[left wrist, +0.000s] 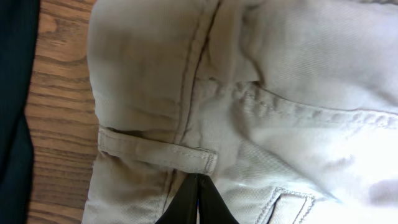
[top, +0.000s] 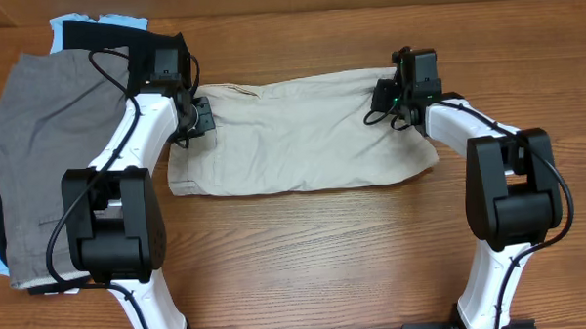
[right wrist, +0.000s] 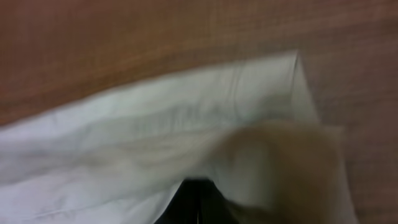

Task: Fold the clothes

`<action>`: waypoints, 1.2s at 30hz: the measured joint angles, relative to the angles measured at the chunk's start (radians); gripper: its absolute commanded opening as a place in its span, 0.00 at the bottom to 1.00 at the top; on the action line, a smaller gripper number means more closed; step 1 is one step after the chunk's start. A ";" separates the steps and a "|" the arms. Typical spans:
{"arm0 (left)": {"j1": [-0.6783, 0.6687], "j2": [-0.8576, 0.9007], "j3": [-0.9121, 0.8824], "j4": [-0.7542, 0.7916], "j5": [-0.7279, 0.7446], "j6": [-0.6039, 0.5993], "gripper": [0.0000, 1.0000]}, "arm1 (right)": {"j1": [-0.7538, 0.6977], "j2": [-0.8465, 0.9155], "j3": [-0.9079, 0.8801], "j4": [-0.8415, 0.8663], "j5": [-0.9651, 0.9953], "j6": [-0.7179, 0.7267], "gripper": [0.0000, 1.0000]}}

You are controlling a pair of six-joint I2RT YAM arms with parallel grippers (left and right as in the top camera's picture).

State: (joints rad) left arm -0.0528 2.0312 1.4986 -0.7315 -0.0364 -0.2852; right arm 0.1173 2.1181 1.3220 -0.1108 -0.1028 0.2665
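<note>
My left gripper should open its shut fingers, which are at the belt loop's inner end, and take the waistband's outer edge (left wrist: 99, 143) before folding it over.
Light beige khaki shorts (top: 302, 135) lie flat across the middle of the table, waistband to the left. My left gripper (top: 196, 117) is at the far left corner of the waistband. In the left wrist view its black fingers (left wrist: 199, 186) are pressed together on the cloth just below a belt loop (left wrist: 161, 155). My right gripper (top: 387, 105) is at the far right corner, on the leg hem. In the blurred right wrist view the shorts (right wrist: 124, 155) bunch up over its shut fingers (right wrist: 199, 199). More clothes lie piled at the left.
A pile at the table's left edge holds grey shorts (top: 48, 144), a black piece (top: 103, 36) and a light-blue piece (top: 73, 18). The arm bases (top: 114, 229) (top: 514, 191) stand near the front. Bare wood (top: 316, 252) lies in front of the shorts.
</note>
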 measured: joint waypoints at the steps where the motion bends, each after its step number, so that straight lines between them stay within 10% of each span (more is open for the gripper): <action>1: 0.000 0.000 0.000 0.000 0.000 0.000 0.04 | 0.000 0.002 0.000 0.020 0.010 0.002 0.04; 10: 0.000 0.000 0.000 0.011 0.001 -0.003 0.09 | 0.000 0.003 0.002 0.155 0.082 0.017 0.04; 12: 0.000 0.000 0.000 0.007 0.010 -0.003 0.10 | -0.002 0.003 0.002 0.123 0.087 0.018 0.16; 15: 0.010 0.000 0.023 -0.072 0.044 -0.002 0.45 | -0.012 -0.005 0.002 0.050 0.091 0.023 0.83; 17: 0.023 0.012 0.090 -0.176 0.076 -0.005 0.69 | -0.019 -0.031 0.002 0.012 0.092 0.021 1.00; 22: 0.083 0.018 0.302 -0.358 0.120 -0.003 0.91 | -0.047 -0.234 0.002 -0.073 0.068 0.022 1.00; 36: 0.112 0.018 0.217 -0.360 0.074 0.062 1.00 | -0.050 -0.423 0.023 -0.397 -0.089 0.021 1.00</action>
State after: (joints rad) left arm 0.0589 2.0487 1.7157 -1.0912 0.0372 -0.2234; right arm 0.0673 1.6955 1.3445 -0.5083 -0.1921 0.2874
